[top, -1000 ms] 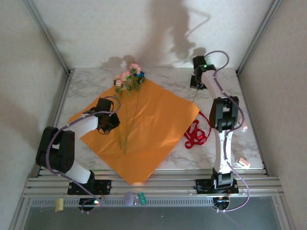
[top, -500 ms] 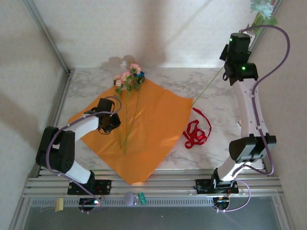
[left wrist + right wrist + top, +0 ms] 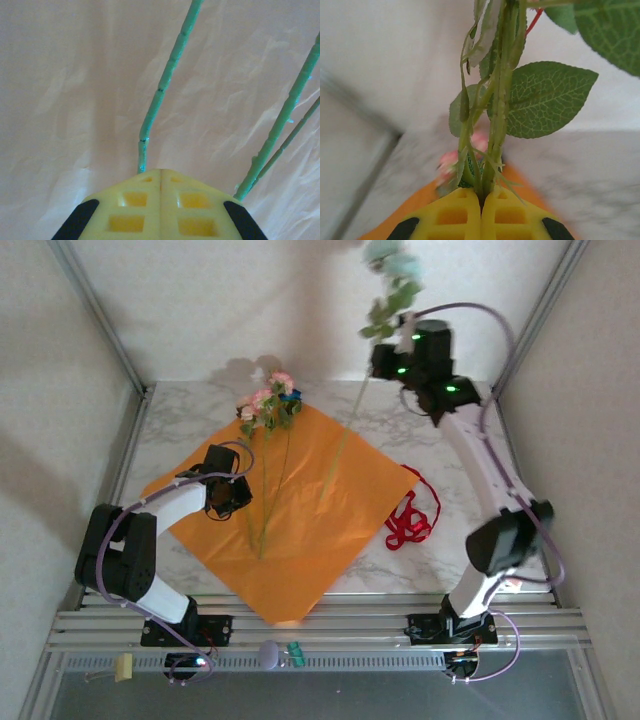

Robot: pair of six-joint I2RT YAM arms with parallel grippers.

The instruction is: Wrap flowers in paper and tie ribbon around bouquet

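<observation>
Next, my right gripper sets the pale mint flower free on the orange paper (image 3: 300, 472), beside the stems of the pink and blue flowers.
The orange paper (image 3: 330, 510) lies flat like a diamond on the marble table. Three flowers lie on it, their pink and blue heads (image 3: 268, 405) at its back corner and their stems (image 3: 265, 510) running toward me. My right gripper (image 3: 385, 358) is raised at the back, shut on the stem of a pale mint flower (image 3: 392, 265) whose long stem hangs down over the paper. The right wrist view shows the fingertips (image 3: 482, 192) pinching that stem below a leaf (image 3: 545, 100). My left gripper (image 3: 228, 495) rests shut on the paper beside the middle of the stems (image 3: 162, 90). The red ribbon (image 3: 410, 520) lies coiled by the paper's right corner.
Aluminium frame posts and white walls close in the table at left, right and back. Small items sit on the front rail: a purple object (image 3: 270, 653) and a yellow clip (image 3: 124, 667).
My right arm lifted the pale flower from the back of the table, swung high to the right corner, then left over the paper's back edge. The left arm has stayed still.
</observation>
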